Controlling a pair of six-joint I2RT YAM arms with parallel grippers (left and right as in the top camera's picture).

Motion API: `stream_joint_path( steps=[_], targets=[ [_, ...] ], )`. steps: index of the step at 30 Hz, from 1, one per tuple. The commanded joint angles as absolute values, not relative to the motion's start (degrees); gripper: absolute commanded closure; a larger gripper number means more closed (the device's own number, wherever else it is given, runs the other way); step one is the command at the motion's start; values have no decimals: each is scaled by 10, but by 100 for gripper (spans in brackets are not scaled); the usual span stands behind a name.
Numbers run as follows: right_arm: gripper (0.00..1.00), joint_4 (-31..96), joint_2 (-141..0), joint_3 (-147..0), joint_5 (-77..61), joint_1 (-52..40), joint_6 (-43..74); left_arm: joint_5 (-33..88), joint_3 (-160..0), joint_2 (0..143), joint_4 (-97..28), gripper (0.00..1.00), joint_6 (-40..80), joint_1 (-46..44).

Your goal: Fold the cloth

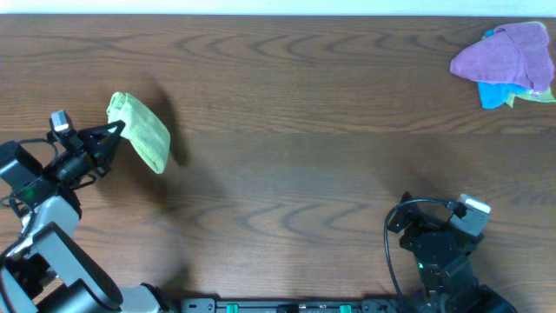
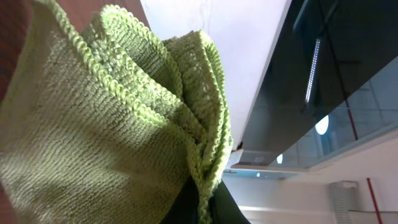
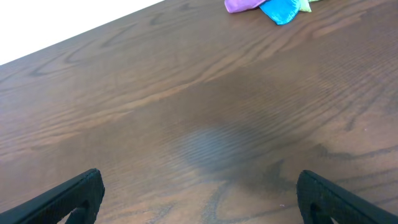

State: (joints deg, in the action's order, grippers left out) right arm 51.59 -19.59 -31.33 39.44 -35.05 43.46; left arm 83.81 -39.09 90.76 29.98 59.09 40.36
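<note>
My left gripper will let go of the light green cloth on the wooden table, in the shadow (image 1: 134, 169) just under its hanging end.
A light green knitted cloth (image 1: 142, 130) hangs bunched at the far left, lifted off the wooden table. My left gripper (image 1: 115, 131) is shut on its edge. In the left wrist view the cloth (image 2: 106, 130) fills the left half, and its braided hem is pinched between the dark fingers (image 2: 205, 205). My right gripper (image 3: 199, 199) is open and empty, high over bare table at the front right. Its arm shows in the overhead view (image 1: 439, 239).
A pile of cloths, purple (image 1: 508, 54) over blue (image 1: 493, 94) with a bit of green, lies at the far right back corner. It also shows at the top of the right wrist view (image 3: 267, 6). The table's back edge (image 1: 278, 16) runs along the top.
</note>
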Motion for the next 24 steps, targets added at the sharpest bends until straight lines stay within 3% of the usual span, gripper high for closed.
stream_joint_path(
  steps=[1, 10, 19, 24],
  targets=[
    [1, 517, -193, -313, 403, -344, 443, 837, -404, 908, 303, 95, 553, 409],
    [1, 517, -193, -313, 403, -344, 443, 790, -404, 908, 287, 94, 485, 418],
    [1, 517, -193, -313, 403, -344, 443, 724, -404, 908, 69, 94, 312, 470],
    [1, 517, -193, -313, 403, -344, 443, 700, -404, 908, 22, 94, 266, 469]
  ],
)
